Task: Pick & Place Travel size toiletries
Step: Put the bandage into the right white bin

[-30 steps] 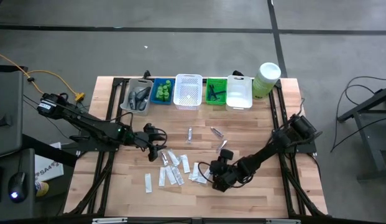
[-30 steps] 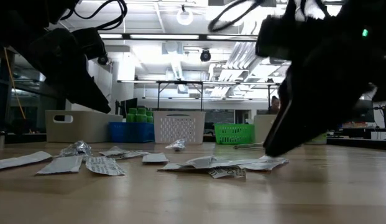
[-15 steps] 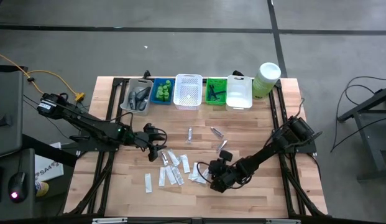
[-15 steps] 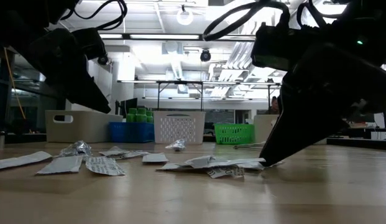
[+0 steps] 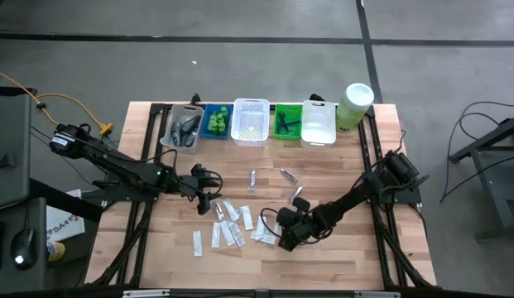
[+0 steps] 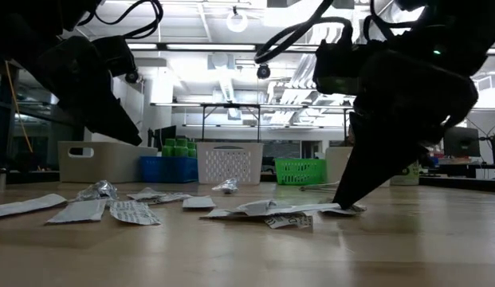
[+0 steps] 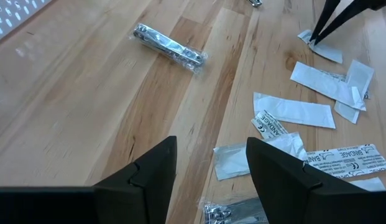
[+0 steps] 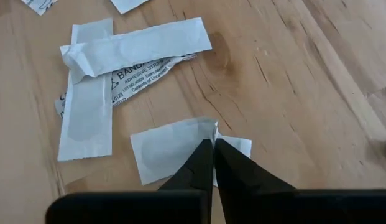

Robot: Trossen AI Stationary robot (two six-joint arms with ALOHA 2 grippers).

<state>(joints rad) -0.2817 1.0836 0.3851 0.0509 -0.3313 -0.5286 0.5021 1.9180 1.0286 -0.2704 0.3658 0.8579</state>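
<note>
Next, I release the white sachet from my right gripper in the white basket [image 5: 317, 131] between the green basket and the pale-green canister.
Flat white sachets [image 5: 236, 228] lie loose on the wooden table, with silvery tubes [image 5: 252, 179] beyond them toward the baskets. My right gripper [image 8: 212, 142] is down at the right end of the sachet pile, shut on one white sachet [image 8: 171, 152]; the low view shows its tip [image 6: 341, 206] at the table top. My left gripper [image 7: 208, 180] hovers open above the left part of the pile [image 5: 208, 199] and touches nothing. My right gripper pinches the white sachet at its edge [image 8: 207, 126] between its two fingertips. The fingers come down slanting from the table's right side. The sachet still lies flat on the table, with that edge slightly bunched at the tips.
A row of baskets stands along the far edge: grey [image 5: 182, 128], blue [image 5: 216, 121], white [image 5: 250, 122], green [image 5: 287, 121], white [image 5: 319, 122]. A pale-green canister [image 5: 354, 105] is at the far right. Bare wood lies along the near edge.
My right gripper has come down and a little toward the table's left, onto the right end of the sachet pile, and its fingers have shut on a sachet. The sachets have stayed on the table.
</note>
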